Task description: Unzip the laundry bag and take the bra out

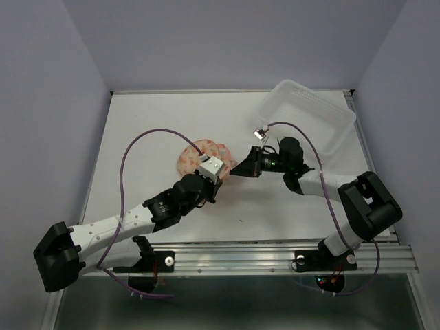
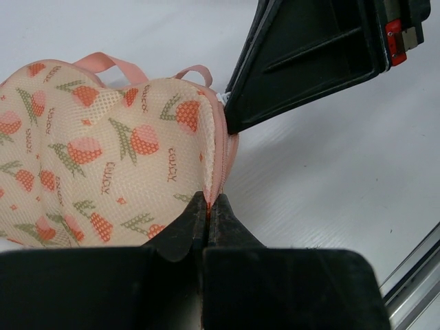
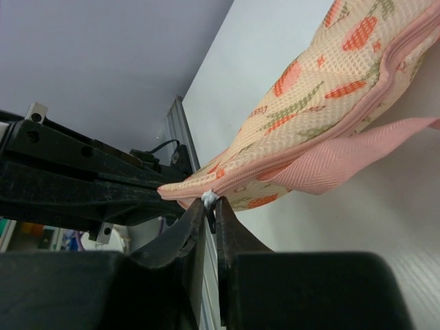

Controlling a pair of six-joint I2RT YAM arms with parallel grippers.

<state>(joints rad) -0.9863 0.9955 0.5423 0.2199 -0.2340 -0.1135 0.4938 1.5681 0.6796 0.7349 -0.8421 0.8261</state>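
Observation:
The tip of the bag's corner is all my left gripper pinches, so it should open and take a deeper hold near the pink loop's base (image 3: 278, 180) before it unzips further.
The laundry bag (image 1: 198, 154) is held up above mid-table, cream mesh with an orange-red and green print (image 2: 103, 158), its pink zipper closed. In the left wrist view my left gripper (image 2: 208, 201) is shut on the bag's pink zipper rim (image 2: 218, 158). From the right, my right gripper (image 3: 212, 206) has its fingers pressed around the small white zipper pull (image 3: 209, 200) at the bag's end (image 3: 323, 89). In the top view the two grippers meet tip to tip, left (image 1: 221, 172) and right (image 1: 238, 168). The bra is hidden.
A clear plastic tub (image 1: 309, 113) stands at the back right, behind the right arm. The bag's pink loop (image 3: 357, 158) hangs off its side. An aluminium rail (image 1: 275, 254) runs along the near table edge.

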